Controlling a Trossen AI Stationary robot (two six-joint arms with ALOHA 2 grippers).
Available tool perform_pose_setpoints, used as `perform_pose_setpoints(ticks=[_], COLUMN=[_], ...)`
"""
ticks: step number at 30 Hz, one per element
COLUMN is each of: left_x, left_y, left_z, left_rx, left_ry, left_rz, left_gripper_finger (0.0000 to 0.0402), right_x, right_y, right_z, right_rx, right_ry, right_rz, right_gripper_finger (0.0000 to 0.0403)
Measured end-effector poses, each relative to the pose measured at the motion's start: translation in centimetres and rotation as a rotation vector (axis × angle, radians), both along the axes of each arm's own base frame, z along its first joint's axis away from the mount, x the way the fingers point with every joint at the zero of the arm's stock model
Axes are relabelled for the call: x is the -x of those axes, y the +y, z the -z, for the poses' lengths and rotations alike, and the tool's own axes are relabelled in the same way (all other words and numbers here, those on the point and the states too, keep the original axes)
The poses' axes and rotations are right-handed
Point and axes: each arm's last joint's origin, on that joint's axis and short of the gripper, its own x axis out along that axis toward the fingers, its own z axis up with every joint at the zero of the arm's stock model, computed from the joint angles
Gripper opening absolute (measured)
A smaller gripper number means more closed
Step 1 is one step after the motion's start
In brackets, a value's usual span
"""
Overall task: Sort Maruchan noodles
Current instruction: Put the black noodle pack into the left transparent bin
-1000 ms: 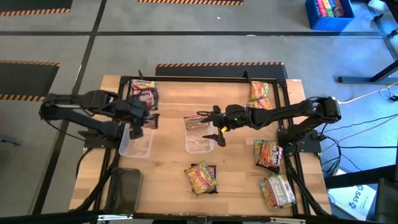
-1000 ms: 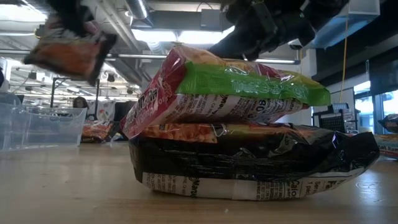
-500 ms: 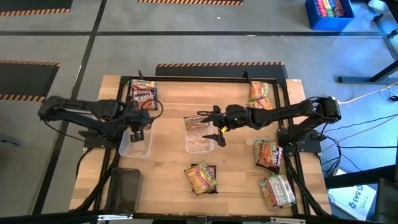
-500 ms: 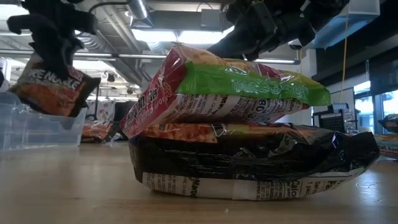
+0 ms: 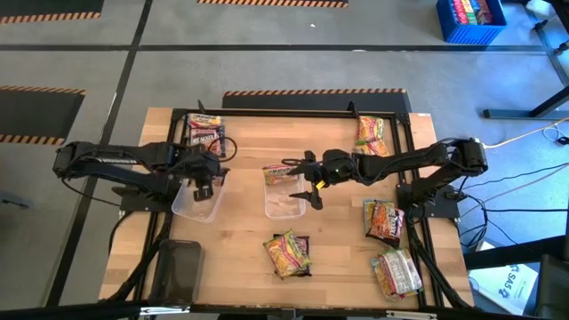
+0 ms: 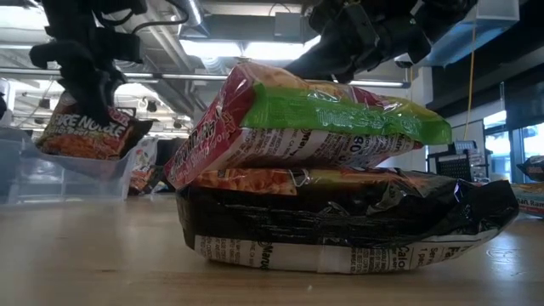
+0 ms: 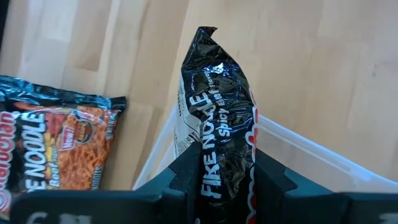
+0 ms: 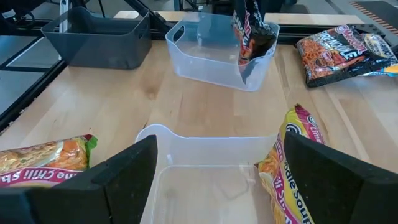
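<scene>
The left gripper will release the dark packet inside the far end of the clear tray (image 5: 212,166), near the other dark packets.
My left gripper (image 5: 204,180) is shut on a dark "Fire Noodle" packet (image 7: 214,118) that hangs at the far right corner of the left clear tray (image 5: 191,206). It also shows in the low view (image 6: 89,136) and the right wrist view (image 8: 252,37). My right gripper (image 5: 301,182) is wide open over the middle clear tray (image 5: 286,206), touching nothing. A yellow-orange packet (image 8: 292,165) leans inside that tray at its far end. Two packets lie stacked (image 5: 286,252) near the front edge. My left gripper pinches the dark packet's upper end (image 7: 221,171) between its two fingers, which come from above and point down. The packet hangs below the fingers, slightly tilted, its lower end (image 8: 249,65) inside the tray's rim. Whether it touches the tray's floor I cannot tell.
Dark packets (image 5: 205,133) lie at the far left, orange ones (image 5: 371,133) at the far right. More packets lie at the right (image 5: 383,220) and near right (image 5: 396,272). A dark grey bin (image 5: 178,271) stands at the near left.
My left gripper has gone down and a little toward the table's right edge with the dark packet. The packet, held high before, now hangs lower at the left tray's corner. It has stayed in the hold.
</scene>
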Motion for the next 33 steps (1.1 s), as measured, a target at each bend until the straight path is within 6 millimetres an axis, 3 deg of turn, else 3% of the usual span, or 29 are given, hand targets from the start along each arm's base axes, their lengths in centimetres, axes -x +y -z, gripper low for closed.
perform_pose_setpoints(ticks=[14,20,25,33], left_x=[0.4,0.5,0.3,0.1], left_y=[1.9,3.0,3.1,3.1], left_z=[-0.1,-0.1,-0.2,-0.3], left_rx=[-0.061,-0.009,0.018,-0.078], left_ry=[-0.009,-0.049,-0.054,-0.018], left_rz=[-0.213,-0.337,-0.221,-0.036], left_gripper_finger=[0.0092,0.0092,0.0092,0.0092], right_x=[0.0,0.0,0.0,0.0], right_y=[0.0,0.0,0.0,0.0], right_z=[0.0,0.0,0.0,0.1], right_rx=[0.000,0.002,0.003,0.005], right_ry=[0.000,0.000,0.001,0.007], right_rz=[0.000,-0.001,-0.001,-0.003], right_gripper_finger=[0.0331,0.0331,0.0331,0.0331])
